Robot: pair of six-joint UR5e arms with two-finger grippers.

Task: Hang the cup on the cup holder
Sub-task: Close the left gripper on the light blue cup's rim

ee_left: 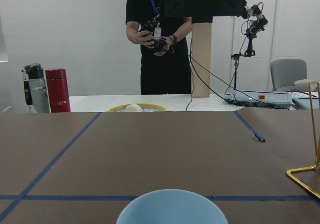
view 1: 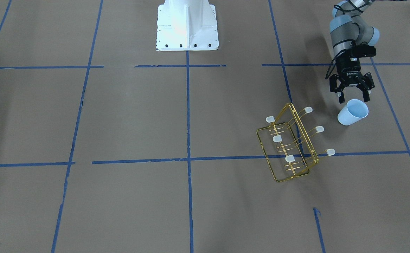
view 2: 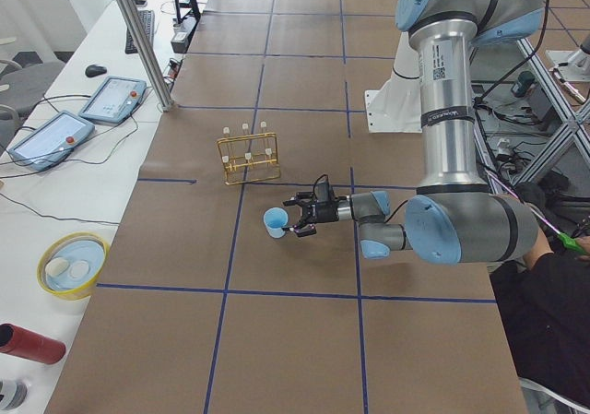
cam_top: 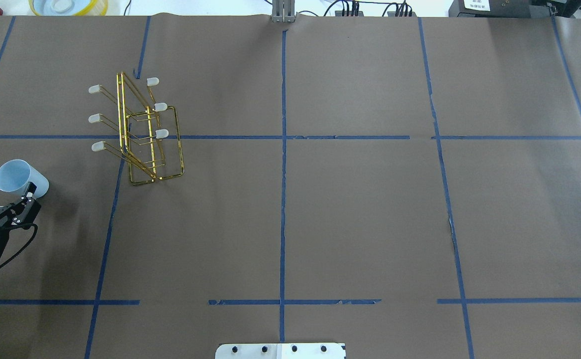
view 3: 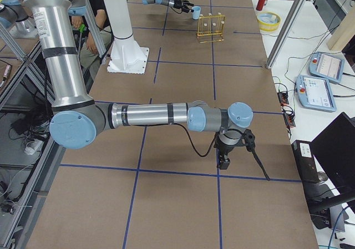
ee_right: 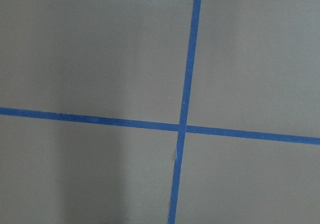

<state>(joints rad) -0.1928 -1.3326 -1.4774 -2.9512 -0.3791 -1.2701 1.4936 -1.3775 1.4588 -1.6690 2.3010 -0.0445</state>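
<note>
The left gripper should next close on the pale blue cup, at the cup's body (view 1: 346, 117), fingers around the outside.
The pale blue cup (view 1: 352, 112) stands on the brown table, mouth up; it also shows in the overhead view (cam_top: 19, 178) and as a rim at the bottom of the left wrist view (ee_left: 171, 210). My left gripper (view 1: 354, 100) is open and level with the cup, its fingertips flanking the cup's near side (cam_top: 9, 190). I cannot tell whether they touch it. The gold wire cup holder (view 1: 291, 144) stands a short way off (cam_top: 141, 130), its prongs bare. My right gripper (view 3: 222, 159) hangs over the table far from both; I cannot tell whether it is open or shut.
The white robot base (view 1: 187, 24) is at the table's middle edge. A yellow-rimmed bowl (view 2: 72, 265), a red bottle (ee_left: 57, 90) and tablets (view 2: 111, 99) sit on the side bench. A person (ee_left: 160, 39) stands beyond the table.
</note>
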